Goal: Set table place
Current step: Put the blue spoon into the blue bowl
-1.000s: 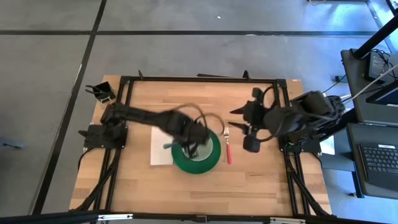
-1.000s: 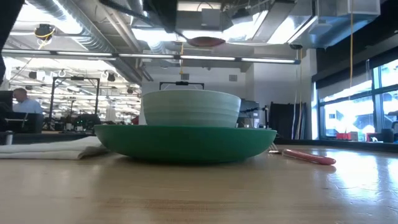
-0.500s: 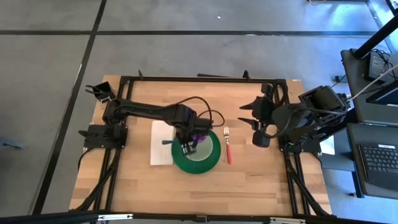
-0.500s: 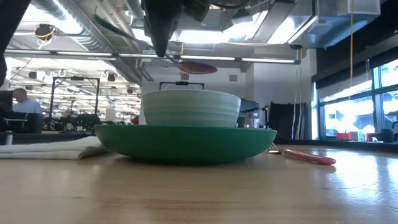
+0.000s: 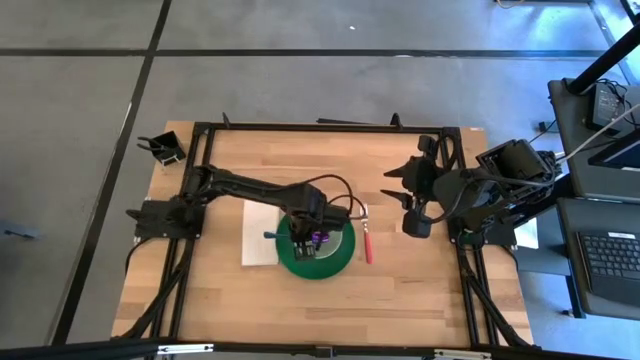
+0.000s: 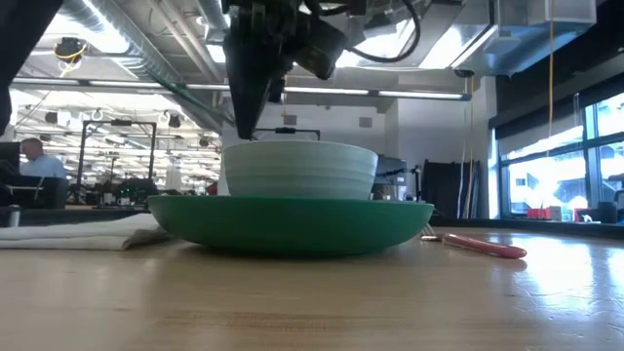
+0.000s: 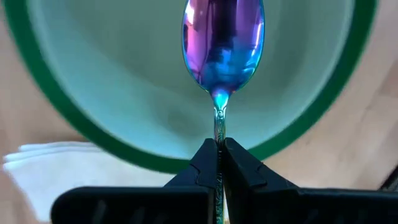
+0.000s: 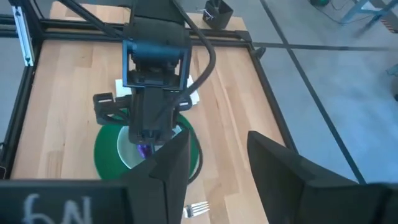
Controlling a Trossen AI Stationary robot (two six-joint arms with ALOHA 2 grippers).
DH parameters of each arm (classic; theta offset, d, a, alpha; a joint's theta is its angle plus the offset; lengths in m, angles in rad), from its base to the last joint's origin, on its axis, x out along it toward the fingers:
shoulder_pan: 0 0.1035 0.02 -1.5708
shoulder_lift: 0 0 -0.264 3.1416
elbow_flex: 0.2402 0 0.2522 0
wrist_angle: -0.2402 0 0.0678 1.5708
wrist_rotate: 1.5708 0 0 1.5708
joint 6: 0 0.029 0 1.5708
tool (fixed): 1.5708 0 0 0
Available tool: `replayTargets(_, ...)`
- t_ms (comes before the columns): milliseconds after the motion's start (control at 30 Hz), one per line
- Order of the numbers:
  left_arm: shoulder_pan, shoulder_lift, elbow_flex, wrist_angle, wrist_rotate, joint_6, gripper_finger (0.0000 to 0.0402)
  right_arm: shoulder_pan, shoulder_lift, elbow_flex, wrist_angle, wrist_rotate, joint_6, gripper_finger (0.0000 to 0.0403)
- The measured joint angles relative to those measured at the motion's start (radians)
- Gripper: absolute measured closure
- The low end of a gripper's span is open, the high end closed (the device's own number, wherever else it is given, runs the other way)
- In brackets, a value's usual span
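Next, my left gripper releases the spoon inside the pale bowl (image 5: 305, 235) (image 7: 202, 124), with the spoon's handle resting on the bowl's rim toward the napkin. The spoon now hangs over the pale bowl.
My left gripper (image 5: 308, 240) hovers over a pale bowl (image 6: 299, 171) that sits on a green plate (image 6: 292, 222) at the table's middle. It is shut on an iridescent purple-blue spoon (image 7: 222, 43), whose bowl end points down into the pale bowl (image 7: 124, 81). In the low view the bowl's wall hides the spoon's bowl end, but the handle shows above it. A white napkin (image 5: 258, 235) lies flat to the plate's left, and a red-handled fork (image 5: 367, 243) lies to its right. My right gripper (image 8: 214, 168) is open and waits above the table's right part (image 5: 410, 200). My left gripper pinches the spoon's thin handle (image 7: 217, 134) between its two fingertips (image 7: 202, 168), just behind the spoon's bowl end. The fingers come from above, pointing down, along the handle. The spoon is lifted and points down past the fingertips; whether its tip touches the pale bowl cannot be told.
A small black holder (image 5: 165, 147) stands at the table's far left corner. The black rail frame (image 5: 320, 128) runs round the wooden top. Bare wood lies near the table's front edge (image 5: 320, 310). A laptop cart (image 5: 605, 250) stands beyond the right edge.
My left gripper has come down over the plate with the spoon, and its fingertips have dropped to about the bowl's rim. The spoon has been lowered toward the pale bowl. My right arm has drawn back a little toward the table's right edge.
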Motion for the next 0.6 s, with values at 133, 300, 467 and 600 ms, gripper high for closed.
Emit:
replayTargets(133,0.011,0.006,0.002,-0.020,-0.007,0.030,0.0399,0.000,0.000,0.000,0.000,0.000,0.027,0.0241)
replayTargets(300,0.040,0.006,0.002,-0.006,-0.005,0.052,0.0399,0.000,0.007,0.000,0.000,0.002,0.036,0.0241)
replayTargets(467,0.067,0.006,0.002,0.030,-0.005,0.079,0.0399,0.000,0.018,0.000,0.000,0.003,0.022,0.0241)
replayTargets(600,0.071,0.011,0.002,0.037,0.015,0.080,0.0399,0.000,0.024,-0.001,0.000,0.002,0.019,0.0241)
